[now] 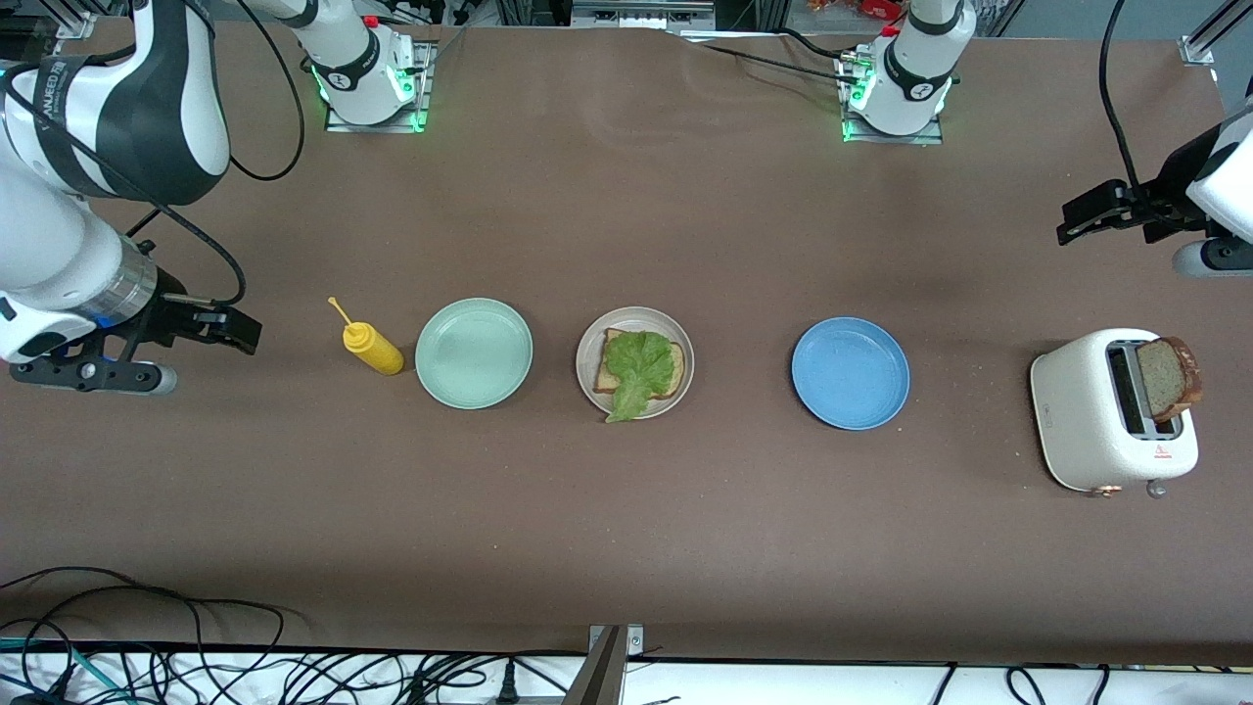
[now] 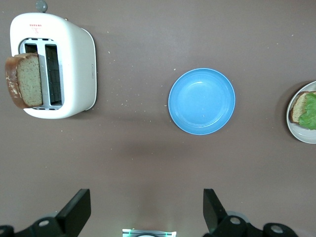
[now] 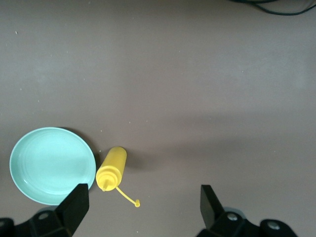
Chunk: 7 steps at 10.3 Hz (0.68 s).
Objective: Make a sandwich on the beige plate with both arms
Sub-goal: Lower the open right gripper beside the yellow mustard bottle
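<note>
The yellow squeeze bottle beside the mint green plate is next for my right gripper, which should close on the bottle's body (image 1: 378,352) (image 3: 114,163) below its cap.
The beige plate (image 1: 634,362) sits mid-table and carries one bread slice (image 1: 615,364) with a ruffled green lettuce leaf (image 1: 641,372) on top; the left wrist view catches its edge (image 2: 302,132). A second brown bread slice (image 1: 1169,377) stands in the white toaster (image 1: 1096,411), also seen as bread (image 2: 22,80) in the toaster (image 2: 74,64). My left gripper (image 1: 1077,217) hangs open and empty in the air at the left arm's end of the table. My right gripper (image 1: 230,330) is open and empty, up above the table beside the yellow bottle (image 1: 370,347).
A mint green plate (image 1: 474,352) lies between the yellow squeeze bottle and the beige plate. A blue plate (image 1: 850,373) lies between the beige plate and the toaster. Cables run along the table edge nearest the front camera.
</note>
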### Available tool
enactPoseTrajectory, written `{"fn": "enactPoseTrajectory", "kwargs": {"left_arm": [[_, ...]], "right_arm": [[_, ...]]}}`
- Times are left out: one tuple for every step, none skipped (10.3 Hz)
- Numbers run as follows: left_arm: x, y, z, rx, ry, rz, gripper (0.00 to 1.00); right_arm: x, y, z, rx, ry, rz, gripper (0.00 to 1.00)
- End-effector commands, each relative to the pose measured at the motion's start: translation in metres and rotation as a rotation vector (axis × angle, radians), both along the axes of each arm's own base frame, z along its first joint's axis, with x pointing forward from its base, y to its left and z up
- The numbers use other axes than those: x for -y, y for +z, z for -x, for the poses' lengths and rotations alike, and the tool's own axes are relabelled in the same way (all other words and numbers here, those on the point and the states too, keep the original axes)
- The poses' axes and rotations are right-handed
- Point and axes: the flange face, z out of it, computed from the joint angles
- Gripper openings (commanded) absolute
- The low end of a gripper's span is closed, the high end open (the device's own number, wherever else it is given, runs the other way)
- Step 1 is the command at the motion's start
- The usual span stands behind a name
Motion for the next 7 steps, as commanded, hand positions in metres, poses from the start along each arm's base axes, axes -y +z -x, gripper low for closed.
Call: {"fn": "enactPoseTrajectory", "kwargs": {"left_arm": [[-0.002,0.006,-0.003,0.015,-0.009,0.004,1.0],[-0.001,0.005,-0.003,0.013,-0.011,0.004,1.0],[-0.001,0.005,-0.003,0.013,-0.011,0.004,1.0],[-0.001,0.005,-0.003,0.013,-0.012,0.004,1.0],[-0.002,0.005,-0.003,0.013,-0.009,0.004,1.0],[-0.002,0.005,-0.003,0.013,-0.011,0.004,1.0],[-0.002,0.005,-0.003,0.013,-0.011,0.004,1.0]], "right_arm": [[0.015,-0.01,0.01,-0.057,0.102,-0.053,1.0],[0.025,-0.017,0.017,-0.08,0.131,-0.084,1.0],[0.039,-0.028,0.022,-0.108,0.154,-0.107,1.0],[0.052,-0.041,0.027,-0.137,0.201,-0.131,1.0],[0.066,-0.052,0.03,-0.151,0.241,-0.154,1.0],[0.077,-0.059,0.03,-0.158,0.279,-0.177,1.0],[0.091,-0.063,0.03,-0.162,0.311,-0.203,1.0]]}}
